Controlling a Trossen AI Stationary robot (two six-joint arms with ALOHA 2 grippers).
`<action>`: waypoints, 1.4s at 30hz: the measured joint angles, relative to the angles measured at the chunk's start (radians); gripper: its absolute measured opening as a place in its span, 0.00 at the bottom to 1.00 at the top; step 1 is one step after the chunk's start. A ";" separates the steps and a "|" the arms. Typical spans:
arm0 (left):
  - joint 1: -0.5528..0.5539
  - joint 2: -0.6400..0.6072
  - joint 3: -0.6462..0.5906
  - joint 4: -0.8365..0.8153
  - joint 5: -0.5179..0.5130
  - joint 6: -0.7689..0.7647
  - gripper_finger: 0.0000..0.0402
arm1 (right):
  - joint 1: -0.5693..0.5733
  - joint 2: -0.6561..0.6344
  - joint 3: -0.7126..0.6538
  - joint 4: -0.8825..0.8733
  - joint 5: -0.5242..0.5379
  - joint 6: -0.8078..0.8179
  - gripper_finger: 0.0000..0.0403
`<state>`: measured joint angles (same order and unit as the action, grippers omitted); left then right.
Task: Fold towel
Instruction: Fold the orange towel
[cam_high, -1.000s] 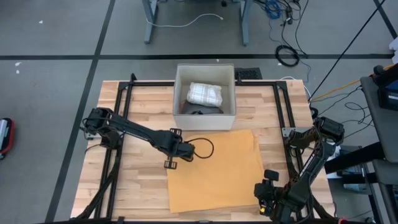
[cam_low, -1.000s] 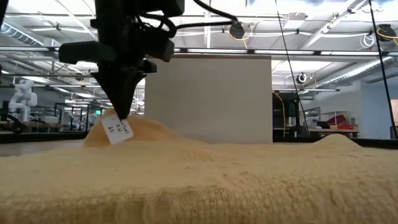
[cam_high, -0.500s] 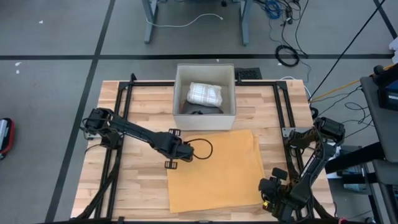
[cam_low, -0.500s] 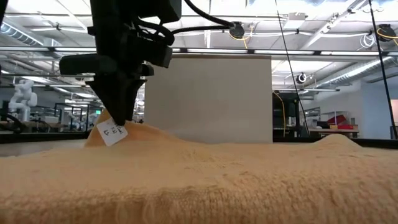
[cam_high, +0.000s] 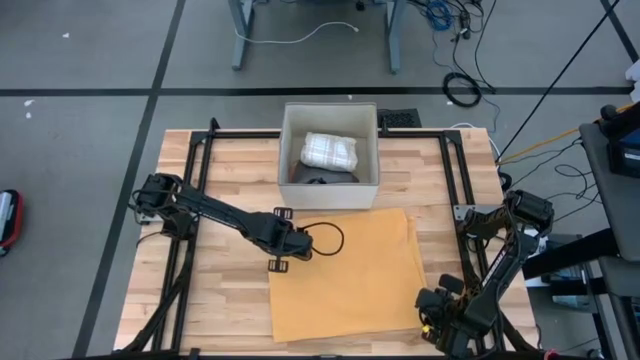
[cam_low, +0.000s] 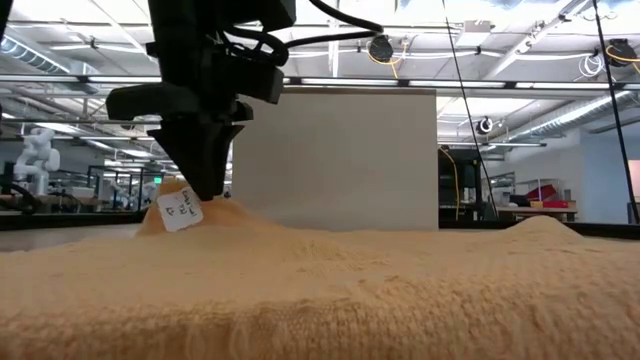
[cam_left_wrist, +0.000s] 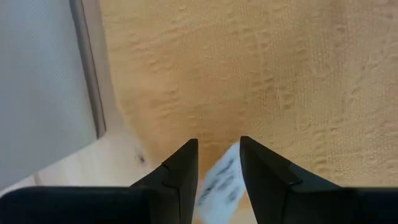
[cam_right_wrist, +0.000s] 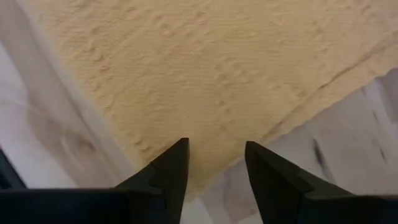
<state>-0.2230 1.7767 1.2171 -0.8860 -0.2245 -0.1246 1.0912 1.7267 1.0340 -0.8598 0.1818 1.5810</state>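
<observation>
The towel's lower layer shows past the top layer, so I need to use my right gripper to pinch the towel's near corner (cam_right_wrist: 204, 177) and pull it straight before I fold on.
A yellow-orange towel (cam_high: 350, 270) lies spread flat on the wooden table. Its far left corner is humped up, with a white tag (cam_low: 181, 210) on it. My left gripper (cam_high: 279, 262) points down at that corner, open, and in the left wrist view the tag (cam_left_wrist: 217, 180) sits between its fingers. My right gripper (cam_high: 432, 312) hangs open over the towel's near right corner (cam_right_wrist: 205, 143), pointing straight down. Its fingers stand on either side of the towel's edge. My left gripper comes at the towel's far left corner from above, slanting down. Its open fingers (cam_left_wrist: 180, 171) stand on either side of the white tag. Whether they touch the tag or the cloth, I cannot tell.
A white box (cam_high: 328, 185) stands at the table's far middle, right behind the towel, with a folded checked cloth (cam_high: 329, 152) inside. A black cable loop (cam_high: 325, 238) lies by the left gripper. Black frame rails run along both sides of the table.
My left gripper has opened over the towel's far left corner, staying in place. The raised corner and its tag have sunk a little and the tag has turned. My right gripper has rolled about its wrist over the near right corner.
</observation>
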 joint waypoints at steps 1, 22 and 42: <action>0.000 0.000 0.000 0.002 0.000 0.000 0.31 | 0.000 0.000 0.000 0.005 0.000 0.000 0.35; 0.000 0.000 0.000 0.020 0.000 -0.004 0.31 | 0.078 -0.045 0.000 0.034 -0.027 0.073 0.01; -0.007 0.000 0.001 0.187 0.001 0.033 0.31 | 0.122 -0.043 -0.087 0.143 0.128 0.235 0.37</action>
<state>-0.2295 1.7767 1.2179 -0.6995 -0.2238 -0.0914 1.2130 1.6840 0.9468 -0.7169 0.3093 1.8160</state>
